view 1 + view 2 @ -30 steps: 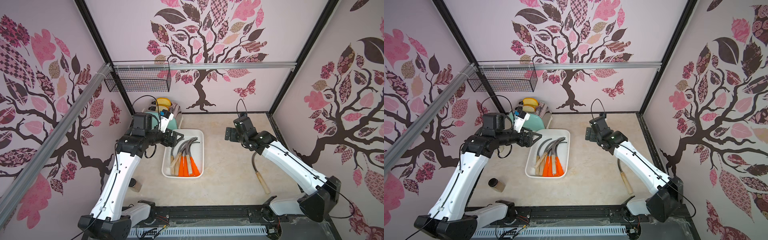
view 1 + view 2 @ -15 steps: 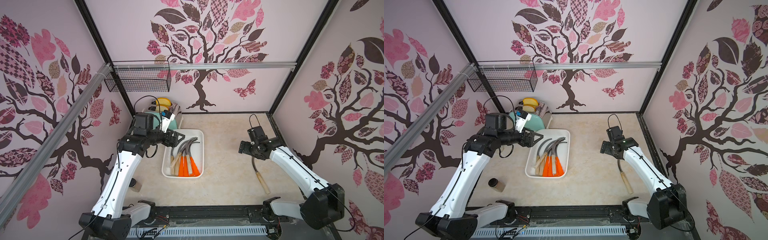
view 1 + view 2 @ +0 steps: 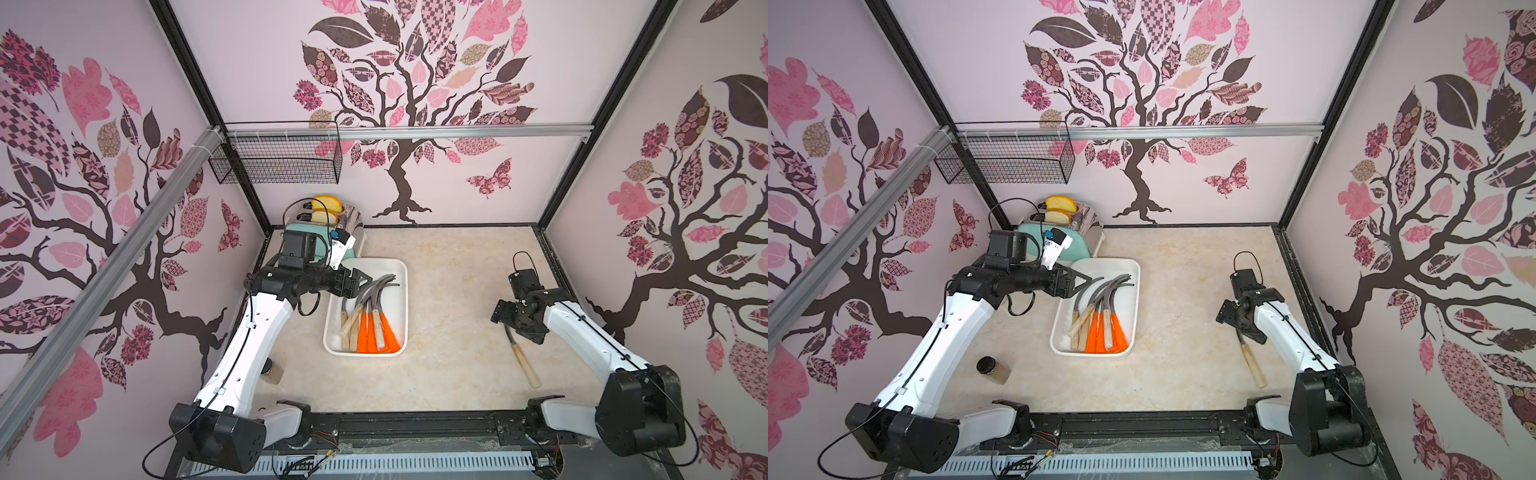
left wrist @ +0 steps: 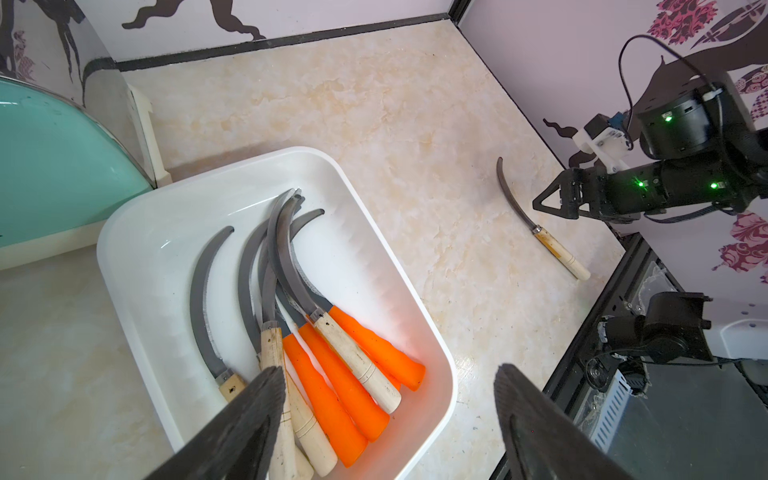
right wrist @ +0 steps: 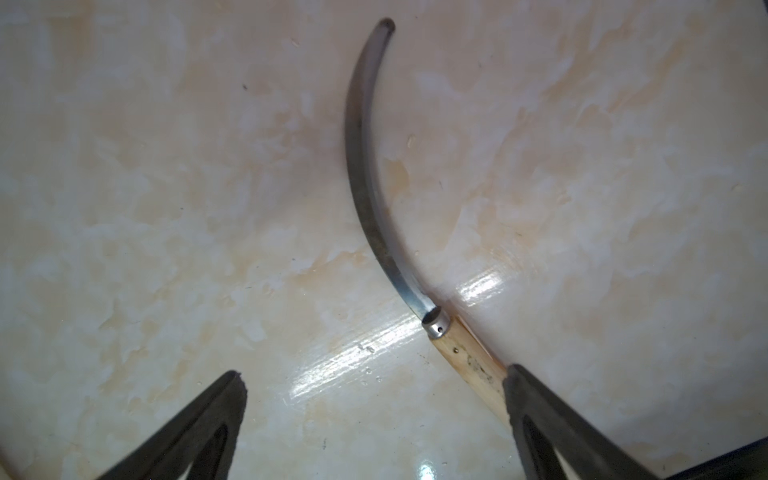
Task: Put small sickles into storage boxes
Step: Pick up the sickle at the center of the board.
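Note:
My right gripper needs to grip the lone sickle at the blade end of the wooden handle (image 3: 518, 354) (image 5: 482, 377), just behind the sickle's metal collar.
The white storage box (image 3: 374, 268) (image 3: 1100, 268) (image 4: 166, 232) lies mid-table and holds several small sickles (image 3: 368, 328) (image 3: 1100, 332) (image 4: 332, 374) with orange and pale wooden handles. One wooden-handled sickle (image 3: 524, 363) (image 3: 1252, 365) (image 4: 557, 253) (image 5: 374, 199) lies alone on the table at the right. My right gripper (image 3: 500, 311) (image 3: 1225, 313) (image 5: 374, 372) hangs open just above its blade, and one finger overlaps the handle in the right wrist view. Over the box's far left corner, my left gripper (image 3: 363, 277) (image 3: 1088, 277) (image 4: 388, 370) stands open and holds nothing.
A teal toaster (image 3: 328, 245) with bread slices stands behind the box at the back left. A black wire basket (image 3: 278, 160) hangs on the wall rail above it. A small brown jar (image 3: 994, 369) lies near the left arm's base. The right wall is close to the lone sickle.
My right arm has swung from the table's middle toward the right wall and come down over the lone sickle. The left arm has barely shifted.

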Available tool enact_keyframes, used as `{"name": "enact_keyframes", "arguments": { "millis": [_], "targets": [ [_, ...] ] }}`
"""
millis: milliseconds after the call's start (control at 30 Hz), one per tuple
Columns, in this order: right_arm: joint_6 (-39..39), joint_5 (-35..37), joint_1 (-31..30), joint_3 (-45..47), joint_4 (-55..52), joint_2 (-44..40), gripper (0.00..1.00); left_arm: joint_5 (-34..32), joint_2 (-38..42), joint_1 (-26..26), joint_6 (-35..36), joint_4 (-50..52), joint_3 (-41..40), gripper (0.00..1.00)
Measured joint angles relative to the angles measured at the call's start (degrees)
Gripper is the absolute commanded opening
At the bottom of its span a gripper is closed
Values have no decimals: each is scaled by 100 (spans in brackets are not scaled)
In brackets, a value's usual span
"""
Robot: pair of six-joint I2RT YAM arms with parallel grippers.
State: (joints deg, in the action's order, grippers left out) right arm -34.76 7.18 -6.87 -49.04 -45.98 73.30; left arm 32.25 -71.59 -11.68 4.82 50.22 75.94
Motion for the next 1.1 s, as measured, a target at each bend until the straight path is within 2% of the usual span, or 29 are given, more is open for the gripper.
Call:
{"name": "enact_keyframes", "arguments": {
  "millis": [300,700,1100],
  "targets": [
    [-116,-155,31,345,94,140,100,39,0,0,125,81,-4,84],
    [-232,-155,140,334,227,597,99,175,9,0,138,197,-4,84],
    [-122,-282,376,595,509,623,99,170,20,0,140,214,-4,84]
  ]
}}
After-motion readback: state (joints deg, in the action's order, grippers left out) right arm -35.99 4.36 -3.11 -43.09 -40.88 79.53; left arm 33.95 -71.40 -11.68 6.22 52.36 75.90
